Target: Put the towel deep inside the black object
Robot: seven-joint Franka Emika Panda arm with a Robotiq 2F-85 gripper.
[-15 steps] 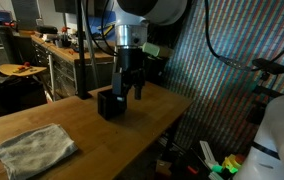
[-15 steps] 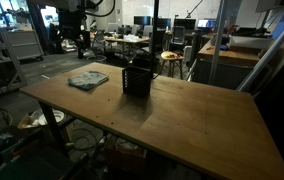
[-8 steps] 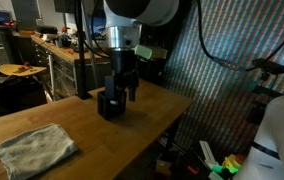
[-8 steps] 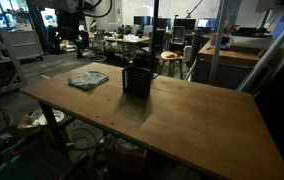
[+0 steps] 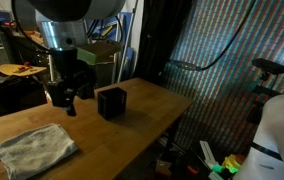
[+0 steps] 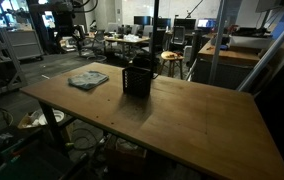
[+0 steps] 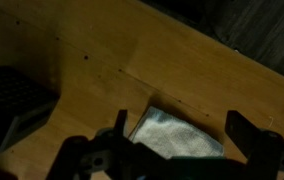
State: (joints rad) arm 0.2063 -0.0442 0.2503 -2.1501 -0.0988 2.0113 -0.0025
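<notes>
I will next lower my gripper to the middle [image 5: 33,149] of the grey towel and close it there, so that it pinches the cloth into a fold.
The towel [image 5: 34,150] is a wrinkled pale grey cloth lying flat on the wooden table [image 5: 152,105], also seen as the towel [image 6: 88,79] and the towel [image 7: 177,138]. The black object [image 5: 111,102] is a small dark box standing upright on the table, shown too as the black object [image 6: 136,80] and at the wrist view's left edge as the black object [image 7: 10,95]. My gripper [image 5: 67,97] hangs above the table between box and towel, open and empty. In the wrist view the gripper [image 7: 184,128] frames the towel's corner between its two dark fingers.
The table edge [image 5: 177,115] drops off just past the black object. A white shape [image 5: 277,140] stands off the table beyond that edge. Workbenches and clutter [image 6: 132,40] fill the room behind the table.
The arm has swung across from the robot's side of the table towards the towel. The jaws have stayed open; towel and box have not moved.
</notes>
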